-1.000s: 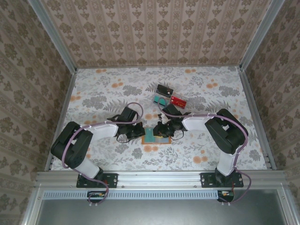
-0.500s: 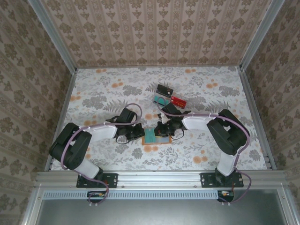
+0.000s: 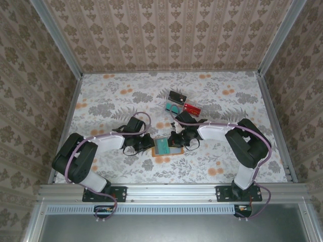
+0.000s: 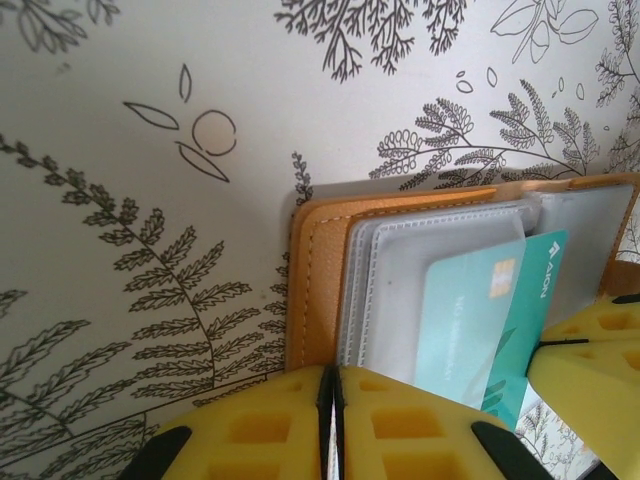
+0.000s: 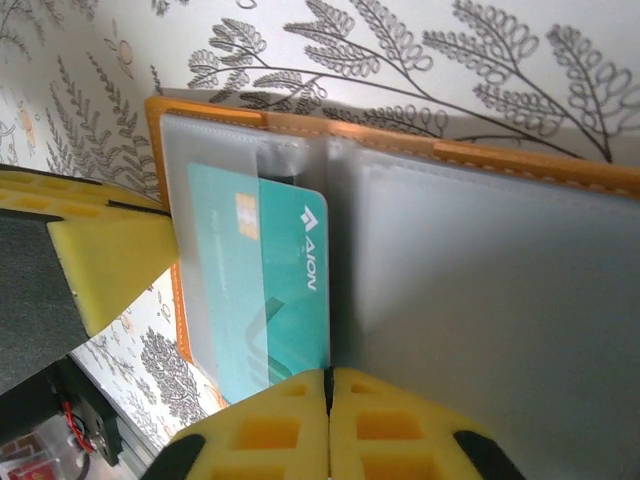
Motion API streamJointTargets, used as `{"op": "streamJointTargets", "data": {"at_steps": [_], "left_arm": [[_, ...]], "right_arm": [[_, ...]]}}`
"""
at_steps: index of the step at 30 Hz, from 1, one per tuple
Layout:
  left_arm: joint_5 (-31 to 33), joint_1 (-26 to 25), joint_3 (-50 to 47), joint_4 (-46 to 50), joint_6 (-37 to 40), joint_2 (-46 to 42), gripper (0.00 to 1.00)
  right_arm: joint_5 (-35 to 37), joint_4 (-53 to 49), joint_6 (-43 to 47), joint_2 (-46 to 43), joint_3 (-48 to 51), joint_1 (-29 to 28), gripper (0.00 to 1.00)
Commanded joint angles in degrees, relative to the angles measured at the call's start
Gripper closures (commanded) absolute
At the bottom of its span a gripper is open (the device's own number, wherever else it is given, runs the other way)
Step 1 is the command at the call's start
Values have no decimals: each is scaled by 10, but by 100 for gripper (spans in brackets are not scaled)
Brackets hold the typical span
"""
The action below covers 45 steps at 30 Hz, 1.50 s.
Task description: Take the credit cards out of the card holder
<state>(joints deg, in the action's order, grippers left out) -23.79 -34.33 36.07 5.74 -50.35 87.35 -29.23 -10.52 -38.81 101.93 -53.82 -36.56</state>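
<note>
The teal-green card (image 5: 325, 275) is still partly in the holder's clear pocket, so my right gripper needs to pull it out and lift it before my left gripper can hold it for a new grip.
The orange card holder (image 4: 318, 270) (image 5: 520, 160) (image 3: 169, 154) lies open on the table between both arms. A teal-green credit card (image 4: 470, 320) (image 5: 270, 290) (image 3: 162, 145) sticks partway out of one clear pocket. My left gripper (image 4: 333, 400) (image 3: 150, 143) is shut, its yellow pads meeting on the holder's near edge. The pads of my right gripper (image 5: 328, 385) (image 3: 174, 141) are also shut, pinching the card's lower corner. Behind the holder, loose credit cards lie on the table: a black one (image 3: 177, 96), another teal one (image 3: 171, 107) and a red one (image 3: 192, 108).
The floral tabletop (image 3: 111, 101) is ringed by a metal frame (image 3: 65, 121) and patterned walls. Pink cables (image 3: 144, 118) loop over both arms. The two grippers sit almost touching over the holder; my right one's pad (image 4: 590, 350) shows in the left wrist view.
Both grippers have shifted slightly around the holder. The teal card now shows a little farther out of its pocket, and the holder sits slightly farther left.
</note>
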Motion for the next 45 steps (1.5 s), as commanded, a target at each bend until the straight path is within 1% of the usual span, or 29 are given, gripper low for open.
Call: {"op": "streamJointTargets", "data": {"at_steps": [1,2,6,13,15,17,19,22,26,29,32,37,38,40,42,45], "left_arm": [[7,4,-8,44,7,13,88],[6,5,-7,45,8,14,88],[9,7,-13,45,6,19,88],[9,7,-15,45,5,20,89],[9,7,-14,44,6,20,89],[10,7,-13,45,5,20,89],[12,7,-10,50,10,20,89],[25,8,-4,77,24,14,88],[24,12,8,95,43,9,84],[6,17,23,93,52,10,81],[1,19,52,110,65,10,78],[-3,23,104,134,76,-12,69],[-4,24,113,137,78,-19,65],[1,29,132,147,78,-34,54],[2,34,139,144,72,-51,47],[-18,44,132,109,57,-85,36]], "right_arm": [[-44,21,7,6,7,3,78],[-56,23,4,13,6,3,76],[-57,20,9,27,2,3,72],[-51,5,18,49,-12,4,72],[-54,12,17,50,-9,4,75],[-54,14,17,47,-7,4,80],[-45,17,13,38,-2,6,88],[-20,12,7,8,15,11,93],[15,-24,22,-39,27,17,96],[26,-38,39,-74,39,22,100],[26,-35,61,-118,53,23,100],[9,-26,87,-183,56,36,100],[-1,-22,89,-196,55,41,100],[-20,-20,98,-217,49,53,100],[-46,-13,104,-237,42,65,100],[-99,14,85,-246,31,90,100]]}}
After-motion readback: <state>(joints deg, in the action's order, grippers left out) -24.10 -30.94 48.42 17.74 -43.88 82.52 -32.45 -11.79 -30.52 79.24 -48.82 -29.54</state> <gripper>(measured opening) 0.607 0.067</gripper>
